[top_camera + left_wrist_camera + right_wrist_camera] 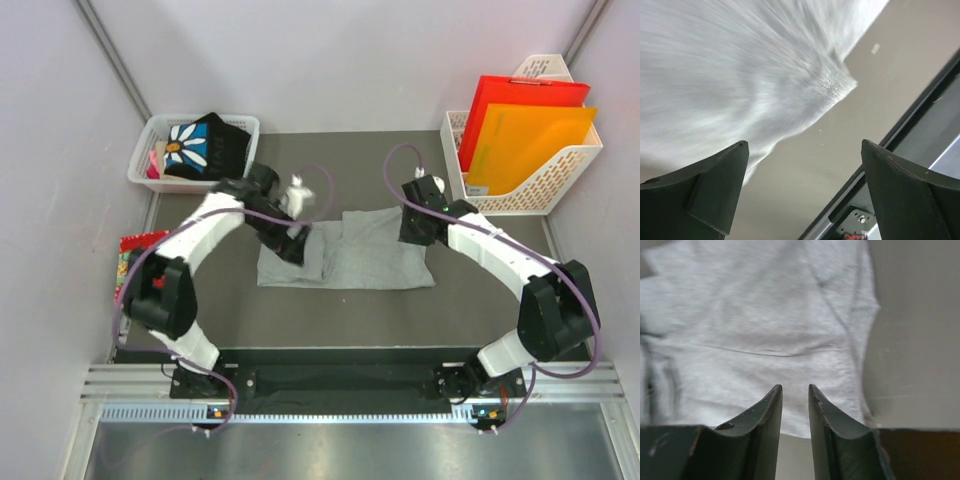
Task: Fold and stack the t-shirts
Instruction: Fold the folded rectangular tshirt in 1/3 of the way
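Next, my left gripper will grab the light heather-grey t-shirt by its side edge [266,249] facing the red patterned packet.
The light heather-grey t-shirt [360,255] lies spread on the table's middle, rumpled at its left part. My left gripper [293,247] hovers over the shirt's left part; in the left wrist view [805,150] its jaws stand wide apart and empty, with the blurred grey cloth [740,75] beyond them. My right gripper [412,232] is at the shirt's right edge; in the right wrist view [795,390] its jaws stand a narrow gap apart, empty, just above the grey cloth [765,325]. The black t-shirt with the daisy print [205,145] lies bunched in a white basket [140,160].
A white file rack [560,175] with a red folder and an orange folder stands at the back right. A small red patterned packet [138,244] lies at the left edge. The black front rail [330,365] runs along the near edge.
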You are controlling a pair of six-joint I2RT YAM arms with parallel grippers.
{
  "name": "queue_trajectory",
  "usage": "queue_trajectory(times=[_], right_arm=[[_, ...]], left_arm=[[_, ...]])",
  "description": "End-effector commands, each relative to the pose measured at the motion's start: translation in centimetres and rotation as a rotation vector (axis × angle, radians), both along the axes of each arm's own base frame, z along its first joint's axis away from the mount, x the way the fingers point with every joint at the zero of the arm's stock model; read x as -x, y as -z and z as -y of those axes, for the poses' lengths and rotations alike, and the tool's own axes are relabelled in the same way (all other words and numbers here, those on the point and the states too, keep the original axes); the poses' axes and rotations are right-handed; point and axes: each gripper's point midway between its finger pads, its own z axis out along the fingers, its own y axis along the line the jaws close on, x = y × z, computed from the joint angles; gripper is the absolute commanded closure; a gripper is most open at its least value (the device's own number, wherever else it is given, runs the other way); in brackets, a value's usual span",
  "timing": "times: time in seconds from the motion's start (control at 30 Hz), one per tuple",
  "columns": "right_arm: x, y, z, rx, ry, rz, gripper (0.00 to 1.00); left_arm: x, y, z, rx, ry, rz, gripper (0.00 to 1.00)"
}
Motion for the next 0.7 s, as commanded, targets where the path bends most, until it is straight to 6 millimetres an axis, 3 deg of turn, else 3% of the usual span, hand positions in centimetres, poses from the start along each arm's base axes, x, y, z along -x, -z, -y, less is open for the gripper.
queue_trajectory(times=[0.0,0.07,0.1,0.13,0.17,0.23,0.27,0.3,0.37,0.4,0.5,0.6,0.67], right_arm=[[-1.7,-4.0,-5.8,-0.166,-0.121,0.066,0.71],[-2.1,-5.1,-8.5,-0.240,-0.183,0.069,0.71],[-2.0,-4.4,-9.8,-0.241,-0.207,0.050,0.71],[-2.1,-5.2,-11.5,-0.291,-0.244,0.049,0.70],[-1.8,-5.8,-13.5,-0.361,-0.301,0.037,0.70],[-1.7,-6.0,-17.3,-0.459,-0.374,0.011,0.69],[-0.8,-4.8,-19.3,-0.512,-0.432,-0.060,0.69],[-0.4,-5.7,-21.2,-0.557,-0.470,-0.069,0.69],[0.2,-4.5,-23.6,-0.589,-0.522,-0.125,0.69],[0.7,-5.3,-25.2,-0.610,-0.561,-0.119,0.69],[2.0,-4.6,-27.8,-0.682,-0.625,-0.183,0.68],[3.2,-3.6,-29.0,-0.726,-0.665,-0.235,0.68],[3.6,-2.4,-28.9,-0.707,-0.656,-0.259,0.68]], left_arm=[[-4.8,-14.1,-3.6,0.270,-0.118,0.320,0.01],[-6.1,-17.7,-5.9,0.285,-0.199,0.438,0.01],[-7.1,-18.6,-8.2,0.281,-0.276,0.485,0.01],[-8.3,-19.2,-9.2,0.273,-0.341,0.540,0.01],[-9.1,-20.2,-11.4,0.244,-0.430,0.604,0.01],[-10.3,-19.3,-15.0,0.144,-0.594,0.640,0.01],[-11.0,-19.3,-16.1,0.124,-0.641,0.662,0.01],[-11.1,-18.9,-16.5,0.109,-0.661,0.655,0.01],[-11.3,-17.4,-17.3,0.077,-0.699,0.623,0.01],[-11.2,-16.9,-17.3,0.070,-0.702,0.606,0.01],[-11.1,-14.9,-17.2,0.055,-0.694,0.547,0.01],[-10.9,-12.8,-17.4,0.027,-0.684,0.507,0.01],[-10.5,-11.2,-17.4,0.012,-0.660,0.475,0.01]])
